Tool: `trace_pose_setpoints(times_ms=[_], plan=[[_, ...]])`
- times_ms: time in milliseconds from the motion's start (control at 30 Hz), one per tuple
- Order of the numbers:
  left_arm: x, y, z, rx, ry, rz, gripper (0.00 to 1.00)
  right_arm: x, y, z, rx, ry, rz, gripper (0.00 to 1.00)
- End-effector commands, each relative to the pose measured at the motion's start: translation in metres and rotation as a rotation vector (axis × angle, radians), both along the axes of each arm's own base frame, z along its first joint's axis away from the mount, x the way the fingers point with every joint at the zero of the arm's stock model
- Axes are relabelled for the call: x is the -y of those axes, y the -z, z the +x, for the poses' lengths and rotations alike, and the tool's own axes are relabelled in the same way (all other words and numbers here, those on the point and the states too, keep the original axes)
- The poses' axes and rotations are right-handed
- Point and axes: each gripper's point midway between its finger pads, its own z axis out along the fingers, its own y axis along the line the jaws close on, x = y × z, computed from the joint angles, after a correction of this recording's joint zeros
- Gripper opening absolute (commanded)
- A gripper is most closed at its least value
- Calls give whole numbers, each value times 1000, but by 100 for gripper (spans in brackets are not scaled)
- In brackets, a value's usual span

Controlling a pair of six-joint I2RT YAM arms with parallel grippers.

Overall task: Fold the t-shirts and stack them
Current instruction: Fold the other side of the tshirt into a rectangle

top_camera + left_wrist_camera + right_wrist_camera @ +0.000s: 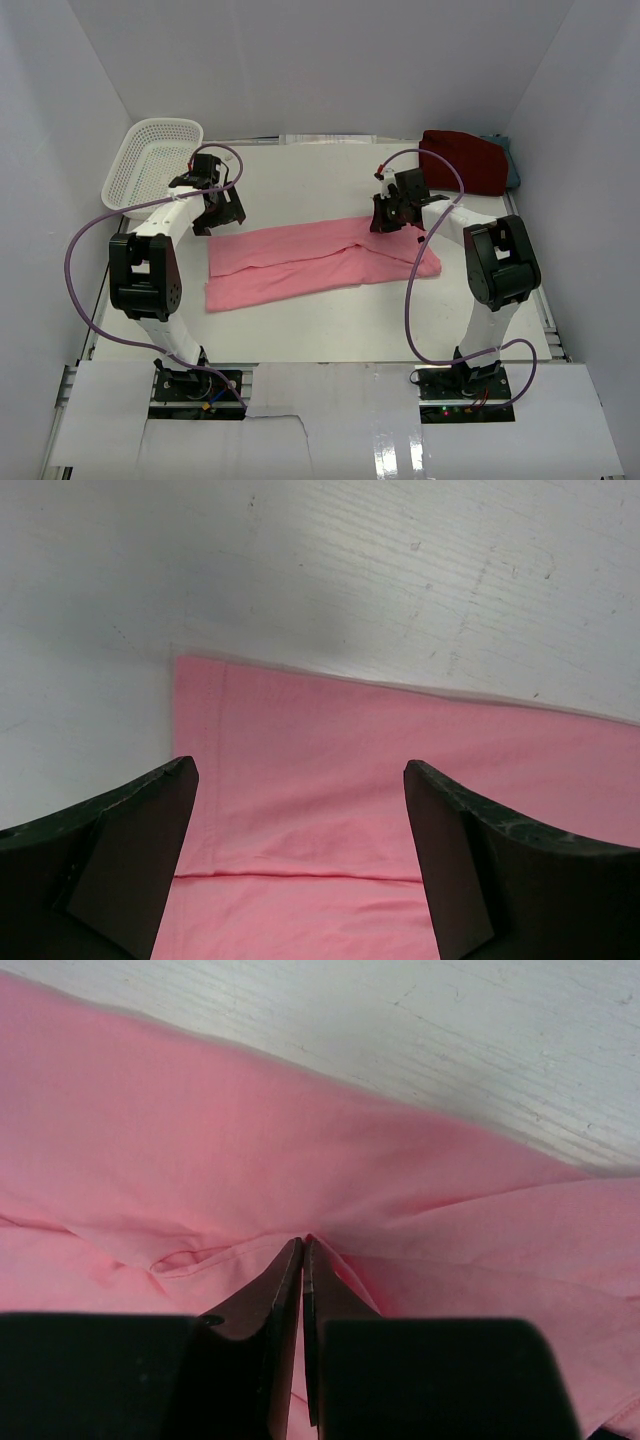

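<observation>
The light pink t-shirt's far corner area point(226, 242) point(305, 742), the one nearest the white basket, will be pressed down and slid toward my base by my left gripper's open fingers while my right gripper pushes the other end outward with shut fingertips.
The light pink t-shirt point(300, 265) lies in a long folded strip across the middle of the table. My left gripper point(215, 215) hangs open over its far left corner; the left wrist view shows that gripper point(298, 770) with its jaws wide apart above the flat pink cloth point(330, 720). My right gripper point(392, 222) is at the shirt's far right part. In the right wrist view it point(303, 1242) is shut, pinching a fold of the pink cloth point(200, 1130). The dark red t-shirt point(462, 160) lies folded at the back right, on the teal-grey one point(511, 165).
A white perforated basket point(150, 160) stands at the back left, just behind my left arm. White walls enclose the table on three sides. Purple cables loop from both arms.
</observation>
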Motion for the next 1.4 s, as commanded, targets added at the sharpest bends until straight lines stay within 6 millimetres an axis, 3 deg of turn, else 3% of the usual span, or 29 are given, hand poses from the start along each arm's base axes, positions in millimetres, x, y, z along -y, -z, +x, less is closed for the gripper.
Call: trace_pose_setpoints(times_ms=[0,367,1033,1367], plan=[[2,-4,4,25,4,-5,95,-6,-11,-3,16,-26,19,8],[1,-3,0,24,5,-4,95,-14,-40,-41,37,-67,78,8],[6,-5,4,31,15,-21,95,-19,-30,-118,-70,-94,131,8],[6,-2,4,28,19,-24,95,-35,-24,-139,-206,-26,200,8]])
